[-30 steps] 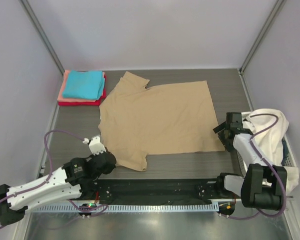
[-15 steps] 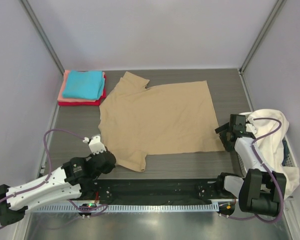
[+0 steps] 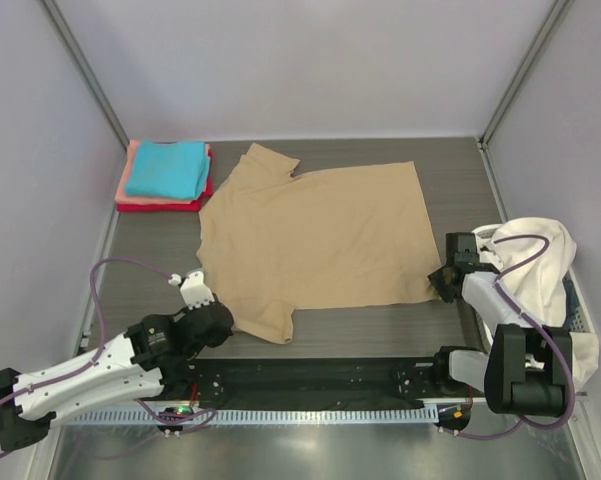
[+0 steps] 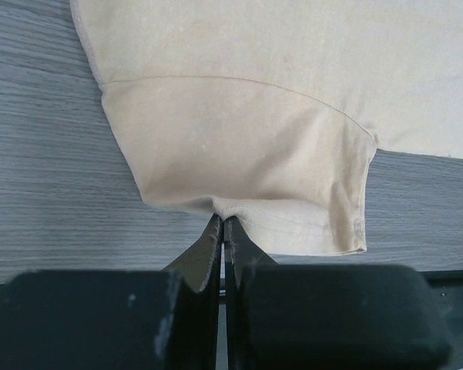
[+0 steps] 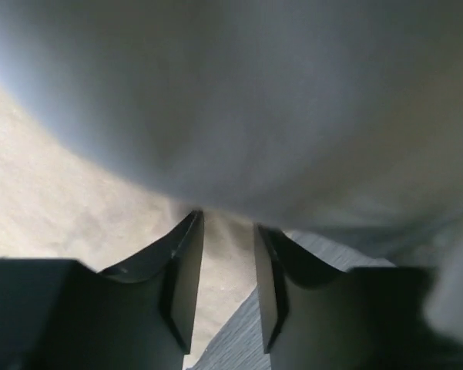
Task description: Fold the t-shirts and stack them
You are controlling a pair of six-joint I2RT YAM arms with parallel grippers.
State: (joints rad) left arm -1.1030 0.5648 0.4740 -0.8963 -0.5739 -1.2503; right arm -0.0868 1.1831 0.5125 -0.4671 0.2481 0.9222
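The edge of the tan t-shirt's corner is between my right gripper's narrowly open fingers, so next I should close them and pinch the cloth [image 3: 424, 288] before folding.
A large tan t-shirt [image 3: 315, 235] lies spread flat on the grey table. My left gripper [image 3: 220, 320] is at its near-left sleeve, shut on the sleeve hem [image 4: 222, 220], and the cloth [image 4: 239, 139] puckers at the tips. My right gripper [image 3: 442, 283] is down at the shirt's near-right corner. Its jaws [image 5: 227, 220] stand a narrow gap apart, with tan cloth [image 5: 46, 200] under and between them. At the back left is a folded stack: a turquoise t-shirt [image 3: 168, 167] on a salmon-pink one [image 3: 132, 172] on a red one [image 3: 160, 205].
Cream-white t-shirts [image 3: 540, 265] spill out of a white basket [image 3: 578, 318] at the right edge, just beside my right arm. Grey walls close in the table on three sides. A black rail [image 3: 310, 375] runs along the near edge.
My right gripper has come down and slightly left onto the shirt's near-right corner, and its jaws have narrowed. The left gripper has kept its hold on the sleeve.
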